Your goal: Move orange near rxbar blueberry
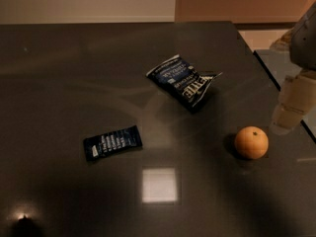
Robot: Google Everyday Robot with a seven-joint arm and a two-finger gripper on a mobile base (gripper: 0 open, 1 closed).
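I will next close on the side of the orange (pixel 258 140) facing away from the rxbar blueberry.
The orange (pixel 251 142) is a small round fruit with a dark stem dot, resting on the dark table at the right. The rxbar blueberry (pixel 112 142) is a flat dark navy wrapper with rows of white text, lying left of centre, far from the orange. My gripper (pixel 288 113) hangs at the right edge of the view, just right of and slightly above the orange, apart from it. It holds nothing that I can see.
A wrinkly blue-and-white chip bag (pixel 184 82) lies at the back centre of the dark table (pixel 59 83). The table's right edge (pixel 276 80) runs close behind the gripper. A bright square light reflection (pixel 159 184) shows on the tabletop.
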